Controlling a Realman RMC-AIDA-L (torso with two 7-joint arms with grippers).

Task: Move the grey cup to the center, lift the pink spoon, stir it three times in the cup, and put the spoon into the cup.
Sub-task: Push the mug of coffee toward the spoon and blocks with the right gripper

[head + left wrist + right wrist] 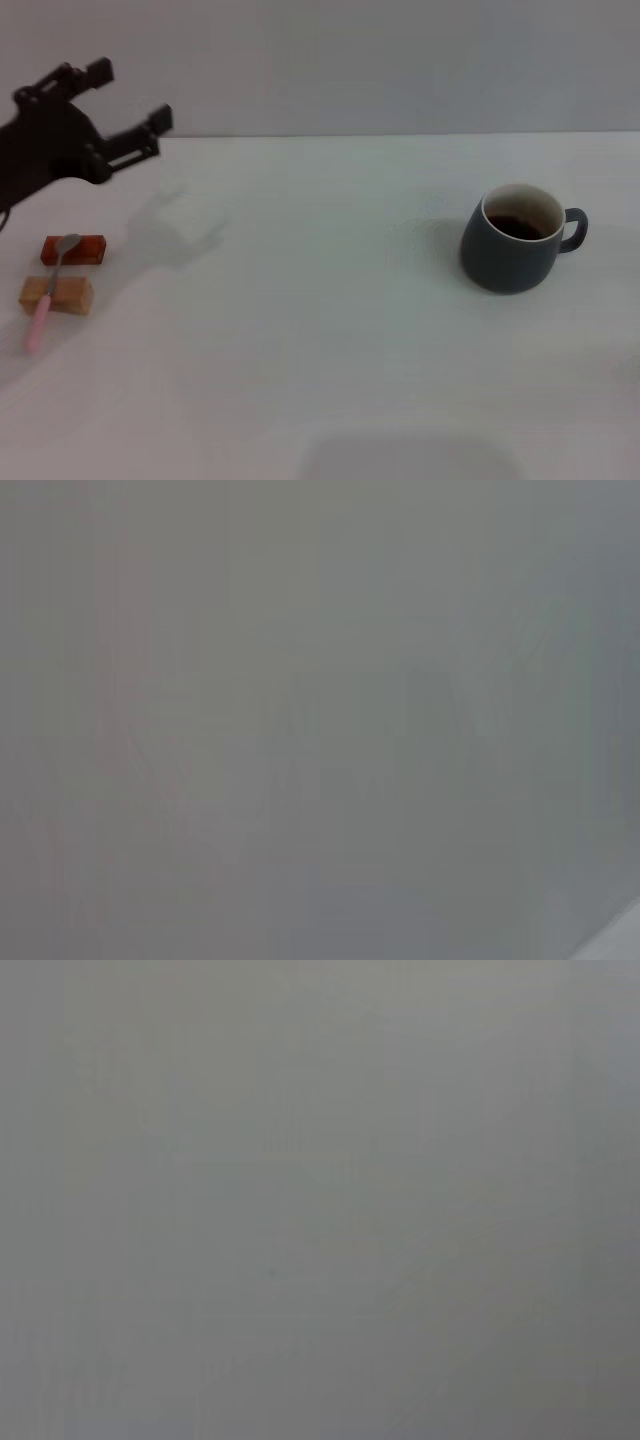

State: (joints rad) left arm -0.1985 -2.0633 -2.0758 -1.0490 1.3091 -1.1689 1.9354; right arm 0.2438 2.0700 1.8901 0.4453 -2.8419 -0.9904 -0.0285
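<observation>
Next, I move my right gripper to the grey cup's handle (583, 227) and close it on the outer part of the handle, so that the cup can move to the center.
The grey cup (513, 241) stands upright on the white table at the right, its handle pointing right and dark liquid inside. At the far left the pink spoon (48, 295) lies propped across a red block (73, 250) and a tan wooden block (57, 295), bowl toward the back. My left gripper (130, 98) hovers open and empty above the table's far left, behind the spoon. No right gripper shows in any view. Both wrist views show only plain grey.
The white table (300, 330) runs to a far edge against a grey wall. A wide bare stretch lies between the blocks and the cup.
</observation>
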